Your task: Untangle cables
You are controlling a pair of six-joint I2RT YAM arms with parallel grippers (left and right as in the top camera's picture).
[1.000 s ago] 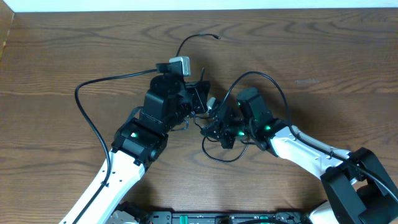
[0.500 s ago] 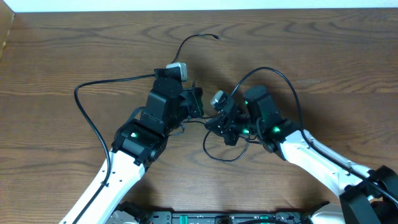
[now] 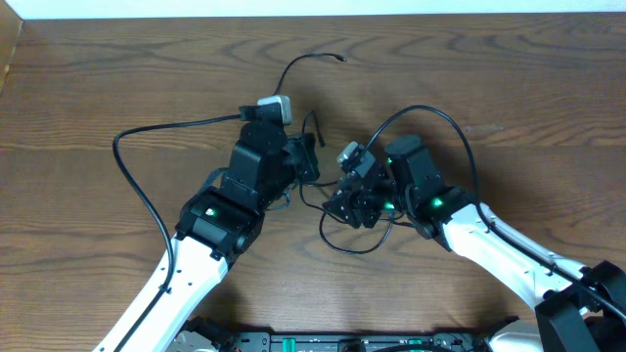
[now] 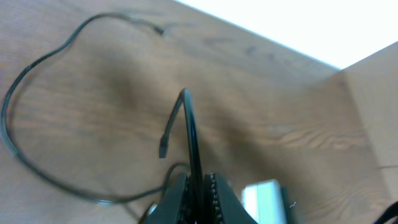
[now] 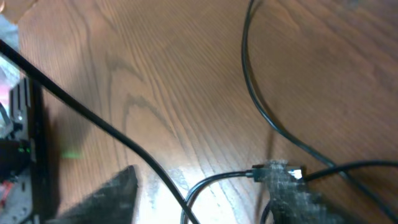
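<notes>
My right gripper should move clear and pinch only the cable running to my left gripper (image 5: 118, 135), because the plug of another cable sits at its fingers.
Black cables lie tangled on the wooden table between my two arms. One long cable (image 3: 147, 132) sweeps out to the left, and its far end (image 3: 340, 59) lies near the back. Another loop (image 3: 430, 110) arcs over the right arm. My left gripper (image 3: 311, 158) is shut on a black cable (image 4: 189, 134) that rises from the jaws, a small plug (image 4: 163, 149) dangling off it. My right gripper (image 5: 202, 179) stands open low over the table. A cable (image 5: 211, 183) runs between its fingers without being pinched, and a plug (image 5: 277, 171) sits at the right finger.
The back edge of the table (image 3: 313, 14) runs along the top of the overhead view. A brown box edge (image 3: 8, 49) shows at the far left. The two arms stand close together mid-table, with cable loops lying around and under the right one.
My right gripper has opened and let go of the cable it was pinching. The left gripper stays shut on its cable and has barely moved over the last half second.
</notes>
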